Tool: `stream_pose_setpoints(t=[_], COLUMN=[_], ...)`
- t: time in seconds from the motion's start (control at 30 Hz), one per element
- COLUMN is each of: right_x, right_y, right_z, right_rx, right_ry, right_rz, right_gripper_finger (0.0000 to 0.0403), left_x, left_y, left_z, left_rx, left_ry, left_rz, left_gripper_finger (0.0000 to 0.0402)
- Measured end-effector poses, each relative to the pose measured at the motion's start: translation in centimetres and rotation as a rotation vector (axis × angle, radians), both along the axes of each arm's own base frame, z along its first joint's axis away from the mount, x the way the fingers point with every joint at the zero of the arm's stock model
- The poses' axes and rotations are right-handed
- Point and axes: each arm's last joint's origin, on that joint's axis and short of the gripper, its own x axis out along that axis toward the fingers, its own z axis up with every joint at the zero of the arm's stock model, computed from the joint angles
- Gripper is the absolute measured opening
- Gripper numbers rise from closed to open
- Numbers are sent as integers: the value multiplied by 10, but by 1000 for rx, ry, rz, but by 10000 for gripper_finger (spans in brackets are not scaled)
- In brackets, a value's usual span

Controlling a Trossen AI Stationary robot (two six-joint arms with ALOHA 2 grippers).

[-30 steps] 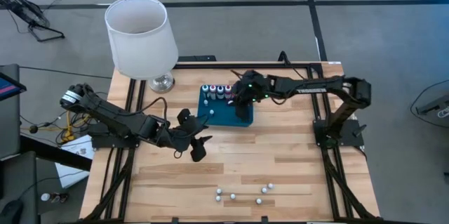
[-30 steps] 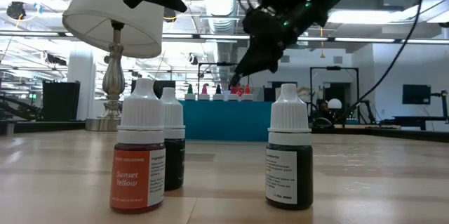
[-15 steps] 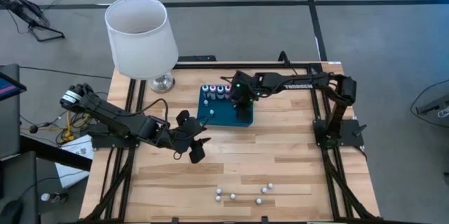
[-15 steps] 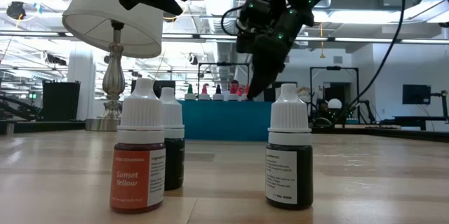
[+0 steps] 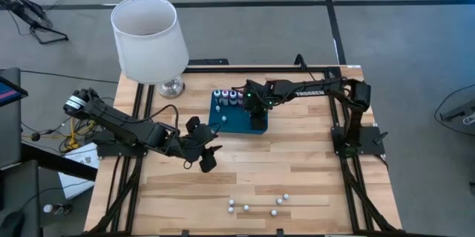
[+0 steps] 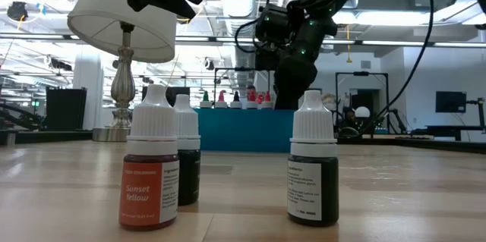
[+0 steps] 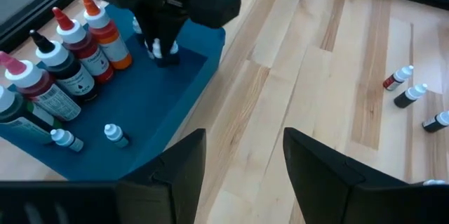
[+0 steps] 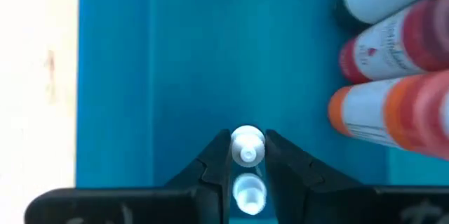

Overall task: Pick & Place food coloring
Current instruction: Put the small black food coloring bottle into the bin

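Note:
The robot's right gripper will release the white-capped bottle on the teal tray's bottom beside another tiny bottle [image 5: 254, 113] [image 8: 254, 171].
My right gripper [image 5: 252, 105] hangs over the teal tray [image 5: 236, 123], shut on a tiny white-capped food coloring bottle [image 8: 247, 147]. Larger bottles with coloured bodies [image 7: 66, 48] stand in a row along the tray's far side [image 5: 228, 96]. Two tiny bottles [image 7: 116, 134] stand upright on the tray floor. Several more tiny bottles stand or lie on the table near its near edge [image 5: 256, 206], close up in the low view [image 6: 150, 168]. My left gripper [image 5: 205, 151] hovers open over the wood, just left of and nearer than the tray. My right gripper pinches the tiny bottle between its two fingers at the white cap end [image 8: 247, 140], coming from above and pointing down. The bottle stays upright below the fingers, and its lower body [image 7: 163, 51] is down at the tray floor; whether it rests there I cannot tell.
A lamp with a white shade [image 5: 148, 36] stands on a metal foot at the table's far left corner. The row of larger bottles [image 8: 393, 76] stands close beside my right gripper. Bare wood lies between the tray and the near bottles [image 6: 314, 170].
My right gripper has moved a little toward the table's left and come down onto the tray, turning from a slant to pointing nearly straight down, with the tiny bottle in it. My left arm has kept still.

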Motion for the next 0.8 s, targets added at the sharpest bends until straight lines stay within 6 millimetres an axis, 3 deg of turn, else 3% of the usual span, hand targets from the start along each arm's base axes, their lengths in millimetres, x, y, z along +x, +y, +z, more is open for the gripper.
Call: stream_pose_setpoints(t=[0.8], right_x=[-3], right_y=[-12], right_z=[-2], right_rx=[-39], right_ry=[18], right_rz=[-38], right_gripper_finger=[61], left_x=[0], left_y=[1], left_z=[0], left_rx=[13], left_ry=[-5], left_rz=[17], left_gripper_finger=[182])
